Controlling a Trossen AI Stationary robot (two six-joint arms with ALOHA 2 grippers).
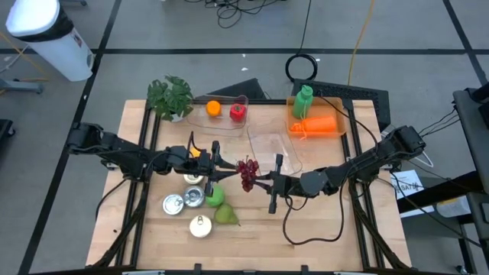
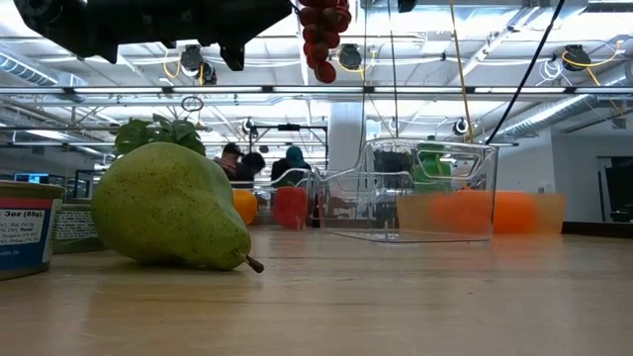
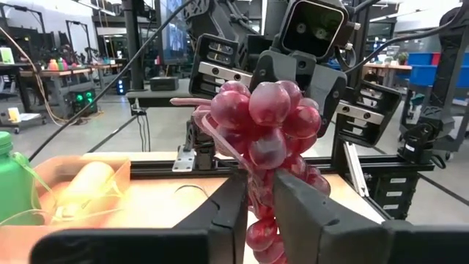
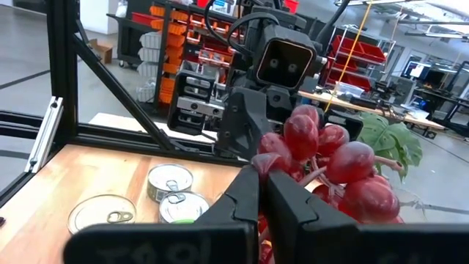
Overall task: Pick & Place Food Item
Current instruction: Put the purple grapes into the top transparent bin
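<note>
The grapes' round sides hold the fingers of my left gripper apart. It should open and pinch the grapes' stalk [image 3: 239, 155] before my right gripper lets the grapes go.
A bunch of dark red grapes [image 1: 247, 174] hangs in the air between my two grippers, above the middle of the table. In the low view the grapes [image 2: 321, 32] are high above the board. My left gripper [image 1: 235, 166] reaches in from the table's left and is shut on the bunch [image 3: 264, 125]. My right gripper [image 1: 260, 181] reaches in from the right and is shut on the same bunch [image 4: 333, 165]. An empty clear tub [image 1: 273, 149] stands just beyond the grapes. My left gripper [image 3: 260, 204] pinches the lower part of the bunch [image 3: 261, 192] between its two fingers, coming level from the table's left. The grapes are lifted clear of the table and bulge out past the fingertips. My right gripper [image 4: 262, 192] has its fingers nearly together on the side of the bunch [image 4: 272, 163] that faces it, coming level from the table's right. Whether they have a stalk or a grape is hidden by the fingers. The bunch is clear of the table.
On the near left lie a green pear [image 1: 225, 215], a green apple [image 1: 215, 196] and four cans [image 1: 173, 204]. At the far edge are a leafy plant [image 1: 170, 96], a clear tub [image 1: 227, 111] with orange and red items, and an orange tub [image 1: 315, 124].
</note>
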